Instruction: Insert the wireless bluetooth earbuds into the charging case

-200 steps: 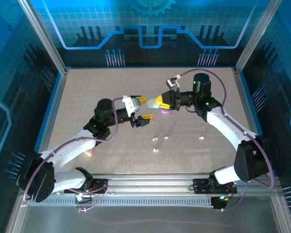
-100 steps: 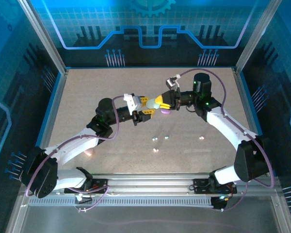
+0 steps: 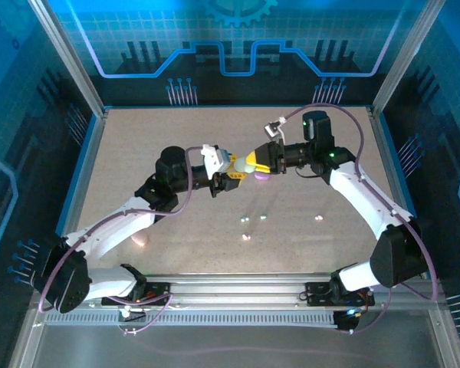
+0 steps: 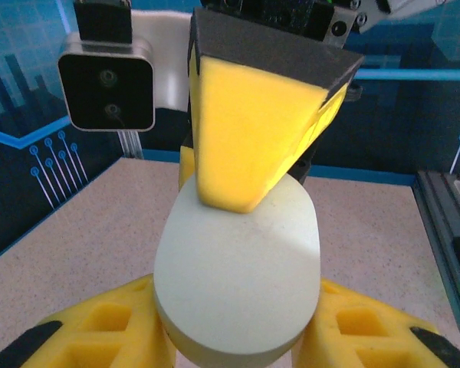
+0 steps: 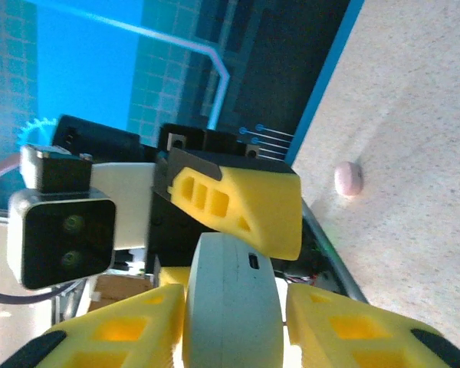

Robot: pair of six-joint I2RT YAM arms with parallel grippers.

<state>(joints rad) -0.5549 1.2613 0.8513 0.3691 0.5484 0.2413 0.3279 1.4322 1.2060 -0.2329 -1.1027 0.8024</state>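
Note:
The charging case's flat side is covered by my right gripper's finger, so next my left gripper opens and grips the charging case's side edges (image 4: 317, 257) again before my right gripper backs off.
The charging case (image 3: 239, 162), a pale green pebble, hangs above the table's middle between both grippers. In the left wrist view its flat oval face (image 4: 238, 276) fills the centre, and my left gripper (image 4: 238, 326) is shut on its two side edges. A right finger (image 4: 253, 130) lies flat on that face. In the right wrist view the case (image 5: 230, 307) stands edge-on, seam and port showing, with my right gripper (image 5: 231, 326) shut on its faces. Several tiny pale earbuds (image 3: 245, 220) lie on the table in front of the grippers.
A pale purple pebble-shaped case (image 3: 263, 176) lies on the table under the right gripper. A pink one (image 3: 140, 240) rests by the left forearm, and the right wrist view shows a pink case (image 5: 347, 178) too. Blue walls and metal posts (image 3: 75, 69) ring the speckled table (image 3: 138, 138).
My left gripper has swung right and up from an open stance beside the case and has closed on it. The right arm has shifted slightly, still holding the case.

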